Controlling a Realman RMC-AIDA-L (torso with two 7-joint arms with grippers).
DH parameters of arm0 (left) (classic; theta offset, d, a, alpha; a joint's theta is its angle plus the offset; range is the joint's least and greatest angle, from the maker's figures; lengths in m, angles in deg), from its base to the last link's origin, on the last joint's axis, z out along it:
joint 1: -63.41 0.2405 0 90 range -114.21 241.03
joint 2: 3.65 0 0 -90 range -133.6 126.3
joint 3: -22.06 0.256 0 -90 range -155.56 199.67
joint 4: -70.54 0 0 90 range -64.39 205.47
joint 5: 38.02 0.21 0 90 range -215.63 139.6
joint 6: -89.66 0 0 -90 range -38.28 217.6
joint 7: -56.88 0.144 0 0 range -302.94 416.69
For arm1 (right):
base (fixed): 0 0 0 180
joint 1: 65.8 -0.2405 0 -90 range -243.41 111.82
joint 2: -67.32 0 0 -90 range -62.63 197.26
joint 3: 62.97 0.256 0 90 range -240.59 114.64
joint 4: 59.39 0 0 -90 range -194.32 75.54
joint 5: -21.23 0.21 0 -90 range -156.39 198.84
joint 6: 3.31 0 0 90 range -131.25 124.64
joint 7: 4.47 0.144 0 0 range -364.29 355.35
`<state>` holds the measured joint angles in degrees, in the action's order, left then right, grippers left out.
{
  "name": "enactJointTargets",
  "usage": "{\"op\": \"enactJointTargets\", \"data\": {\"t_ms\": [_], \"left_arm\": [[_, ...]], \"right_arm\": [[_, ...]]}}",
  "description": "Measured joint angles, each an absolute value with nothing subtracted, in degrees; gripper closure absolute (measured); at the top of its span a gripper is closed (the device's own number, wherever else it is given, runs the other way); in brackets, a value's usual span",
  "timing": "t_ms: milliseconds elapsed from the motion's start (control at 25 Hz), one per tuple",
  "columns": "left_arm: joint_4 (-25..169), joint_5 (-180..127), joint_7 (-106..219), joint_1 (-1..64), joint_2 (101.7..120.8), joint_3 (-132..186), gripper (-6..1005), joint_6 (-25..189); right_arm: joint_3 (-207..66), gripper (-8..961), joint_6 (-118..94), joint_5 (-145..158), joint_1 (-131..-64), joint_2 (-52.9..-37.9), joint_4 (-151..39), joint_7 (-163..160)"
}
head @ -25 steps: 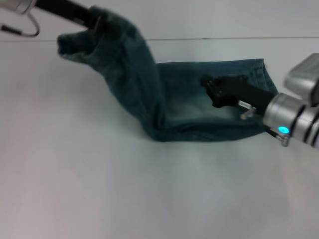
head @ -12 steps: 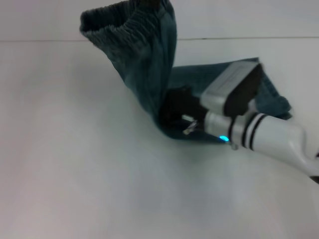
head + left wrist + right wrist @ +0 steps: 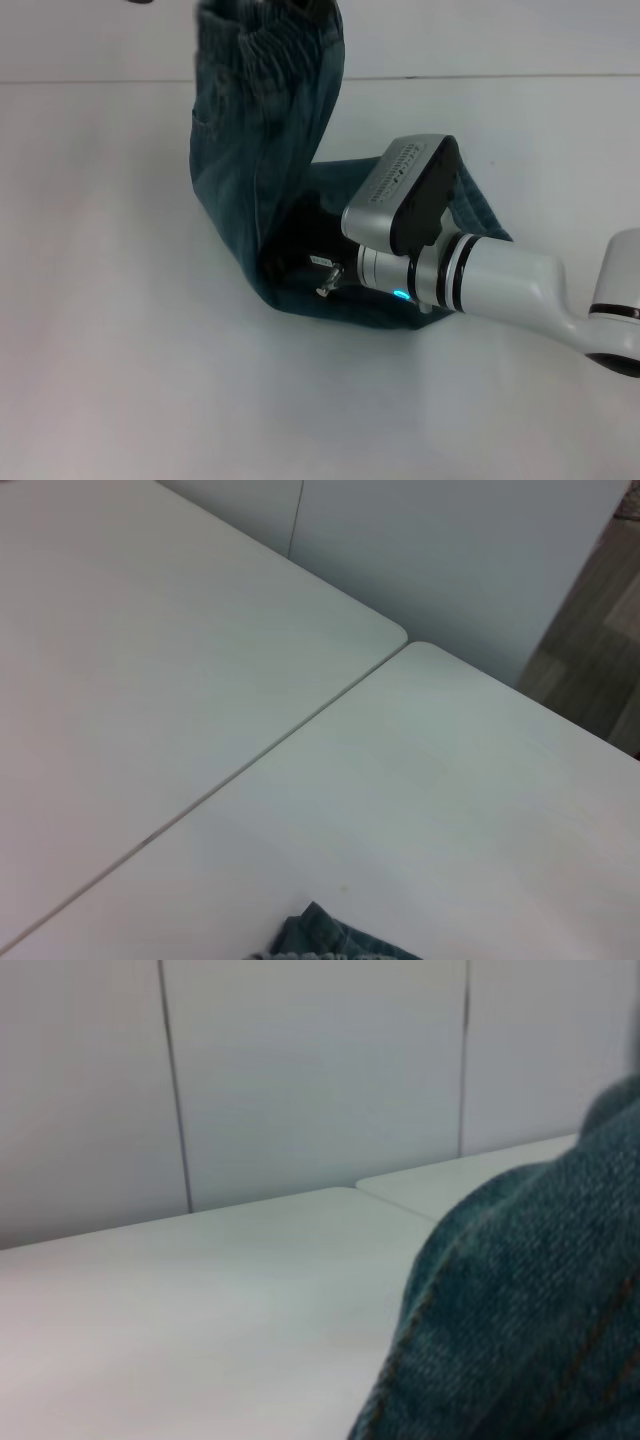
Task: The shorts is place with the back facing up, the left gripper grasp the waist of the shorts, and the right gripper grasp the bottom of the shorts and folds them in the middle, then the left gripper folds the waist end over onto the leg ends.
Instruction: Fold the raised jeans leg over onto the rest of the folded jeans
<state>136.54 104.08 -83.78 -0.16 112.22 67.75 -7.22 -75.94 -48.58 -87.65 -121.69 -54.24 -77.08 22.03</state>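
The gathered waist, which is now lifted high above the crease, will be let go by my left gripper on the flat leg ends (image 3: 458,203) behind the silver wrist of my right gripper.
The shorts (image 3: 255,190) are blue-green denim, folded lengthwise into a narrow strip. Their gathered waist (image 3: 265,40) is lifted high at the top edge of the head view. There my left gripper (image 3: 312,8) shows only as a dark sliver and holds the waist up. The cloth hangs down to a crease on the table. My right gripper (image 3: 300,272) is pushed into that crease, black against the dark denim. The leg ends (image 3: 482,215) lie flat behind the right wrist. Denim also shows in the left wrist view (image 3: 330,940) and fills one side of the right wrist view (image 3: 530,1330).
The white table (image 3: 120,330) spreads wide to the left and front of the shorts. A seam (image 3: 200,795) between two tabletops runs behind them, with white wall panels (image 3: 300,1070) beyond. My silver-white right forearm (image 3: 500,285) lies across the leg part.
The waist has been carried up and rightward, from low at the far left to nearly upright over the crease. My right arm swung left, its claw moving from the leg part into the crease.
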Motion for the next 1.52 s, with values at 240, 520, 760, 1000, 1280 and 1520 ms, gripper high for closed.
{"op": "enactJointTargets", "data": {"t_ms": [240,520,760,1000,1280,1520], "left_arm": [[136.4,104.0,-83.0,1.2,113.55,67.9,897,-6.7],[134.7,103.9,-79.8,1.7,116.60,68.3,898,-4.1],[130.5,103.9,-77.9,1.4,118.90,72.7,899,1.6],[124.4,101.6,-77.6,1.4,120.53,81.3,899,11.4],[117.5,92.6,-77.3,2.9,120.80,90.3,840,22.9],[117.8,84.9,-74.4,7.1,120.67,91.9,706,25.8]], "right_arm": [[-72.6,921,-48.9,-90.7,-118.2,-53.83,-77.1,22.1],[-70.3,921,-54.4,-90.5,-110.5,-53.14,-71.0,23.0],[-60.9,920,-59.8,-89.6,-105.5,-52.82,-61.7,27.2],[-55.7,921,-66.3,-80.8,-103.4,-52.34,-56.6,30.9],[-55.6,909,-68.7,-77.1,-102.2,-52.21,-56.1,32.5],[-56.1,895,-69.0,-77.3,-102.0,-52.32,-56.6,33.0]]}}
